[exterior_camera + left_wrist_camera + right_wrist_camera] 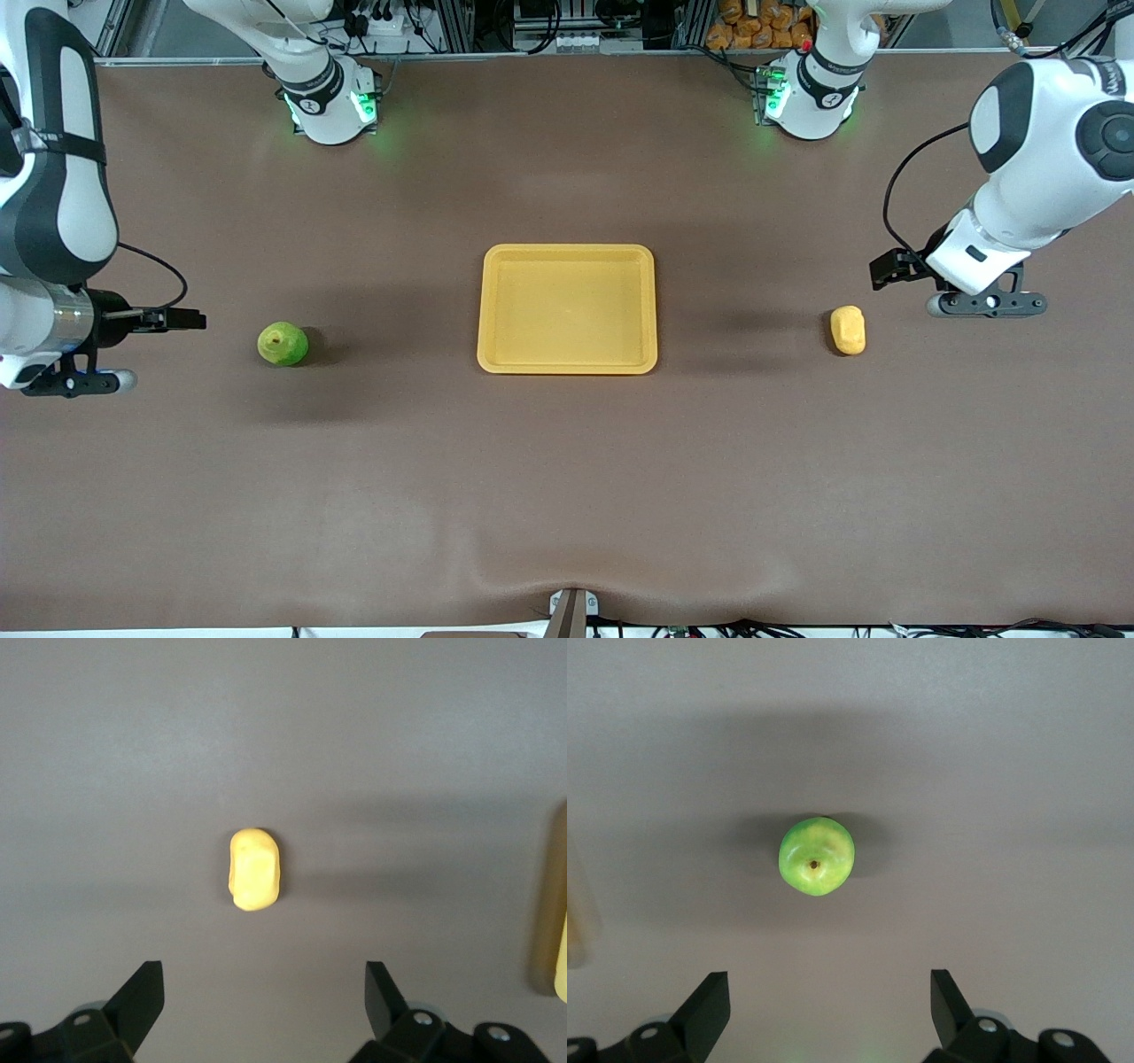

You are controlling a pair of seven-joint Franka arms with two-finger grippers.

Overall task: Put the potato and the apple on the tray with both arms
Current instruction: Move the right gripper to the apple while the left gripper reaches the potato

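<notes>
The robot's left gripper needs to close across the middle of the yellow potato (848, 328) (254, 874), with its fingers on the long sides of the potato.
The yellow-orange tray (567, 252) lies in the middle of the brown table with nothing in it. The green apple (283, 344) (816, 856) sits toward the right arm's end, stem dimple up. The oblong yellow potato (848, 330) (255, 869) lies toward the left arm's end. My right gripper (173, 319) (830, 997) hangs open over bare table beside the apple, nothing between its fingers. My left gripper (893, 268) (264, 992) hangs open over bare table beside the potato, also holding nothing.
Both arm bases (330, 106) (808, 102) stand along the table's edge farthest from the front camera, with cables and racks past it. A small bracket (571, 611) sits at the nearest table edge. The tray's rim (551, 904) shows at the border of the left wrist view.
</notes>
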